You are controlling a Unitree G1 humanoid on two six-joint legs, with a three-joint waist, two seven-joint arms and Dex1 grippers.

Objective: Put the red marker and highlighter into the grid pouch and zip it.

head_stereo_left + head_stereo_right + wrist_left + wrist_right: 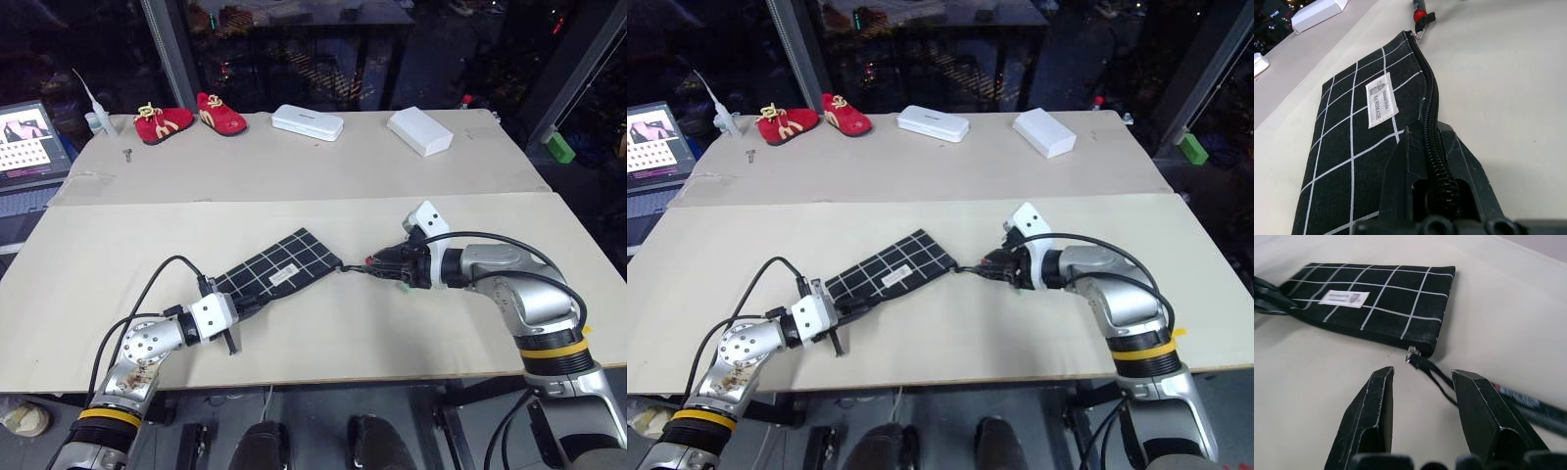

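Next, I grip the zipper's pull cord (1425, 365) with my right gripper and pull it toward my left gripper first, as the grid pouch's zipper is shut with its slider at the pouch's corner.
The grid pouch (284, 266) lies flat on the near table, black with white lines and a white label (1381, 100). My left gripper (242, 307) is shut on the pouch's near-left end, at the zipper edge (1431, 122). The zipper slider (1411, 354) sits at the pouch's far right corner, and its black pull cord (1432, 373) trails onto the table. Just past that cord, my right gripper (1422, 377) is open and holds nothing. The red marker (1418, 13) lies on the table beside the cord, its dark barrel (1528, 404) running under my right gripper. The highlighter is mostly hidden.
On the far table stand red baby shoes (191, 119), two white cases (308, 121) (419, 130) and a small bottle (93, 119). A lit screen (29, 142) is at the far left. A green block (560, 147) sits off the table's right edge.
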